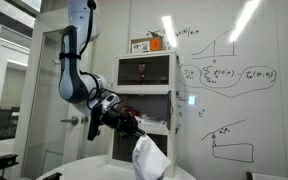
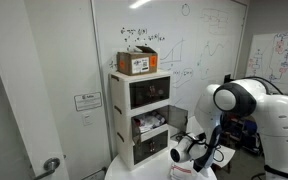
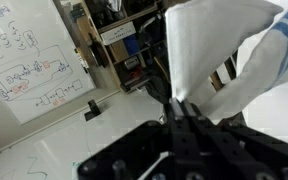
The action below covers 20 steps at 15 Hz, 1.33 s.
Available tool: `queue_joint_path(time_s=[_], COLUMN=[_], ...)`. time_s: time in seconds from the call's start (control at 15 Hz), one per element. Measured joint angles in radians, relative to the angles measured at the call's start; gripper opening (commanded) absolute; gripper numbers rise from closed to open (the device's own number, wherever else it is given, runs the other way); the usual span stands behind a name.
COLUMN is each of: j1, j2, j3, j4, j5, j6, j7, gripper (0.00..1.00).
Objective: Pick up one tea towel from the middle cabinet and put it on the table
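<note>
Next, my gripper lets go of the pale grey-white tea towel on the round white table [image 1: 117, 173] in front of the cabinet stack.
My gripper [image 3: 180, 106] is shut on the pale grey-white tea towel [image 3: 216, 48], pinching one edge; the cloth has a grey-blue stripe and hangs limp. In an exterior view the gripper [image 1: 121, 123] is in front of the white cabinet stack, and the towel [image 1: 145, 157] dangles from it over the round white table [image 1: 92, 166]. The middle cabinet [image 1: 160, 104] stands behind it with red cloth inside. In an exterior view the gripper [image 2: 191, 151] is to the right of the middle cabinet [image 2: 150, 124], low over the table.
A cardboard box [image 2: 137, 63] sits on top of the cabinet stack. Whiteboard walls [image 1: 234, 80] with drawings stand behind and beside the stack. A door [image 2: 24, 110] is near the stack's other side. The robot's arm and base [image 2: 249, 115] fill the space beside the table.
</note>
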Motion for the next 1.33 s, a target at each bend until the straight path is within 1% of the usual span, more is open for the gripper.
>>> queue_joint_path(time_s=[0.2, 0.4, 0.6, 0.87, 0.93, 1.0, 1.07, 1.13, 1.2, 1.33], j1=[0.001, 0.009, 0.039, 0.092, 0.098, 0.101, 0.101, 0.101, 0.099, 0.096], j2=[0.062, 0.119, 0.192, 0.345, 0.381, 0.415, 0.444, 0.466, 0.482, 0.495], j3=[0.008, 0.037, 0.077, 0.11, 0.116, 0.121, 0.126, 0.128, 0.129, 0.13], j4=[0.043, 0.103, 0.177, 0.319, 0.36, 0.401, 0.44, 0.476, 0.507, 0.553], j5=[0.004, 0.002, -0.025, -0.065, -0.065, -0.062, -0.055, -0.046, -0.035, -0.01], j6=[-0.022, -0.019, -0.01, -0.004, 0.002, 0.014, 0.032, 0.052, 0.074, 0.116], j7=[0.0, 0.0, -0.003, -0.018, -0.023, -0.031, -0.043, -0.054, -0.062, -0.074], gripper=[0.01, 0.01, 0.01, 0.01, 0.28, 0.29, 0.35, 0.44, 0.51, 0.66])
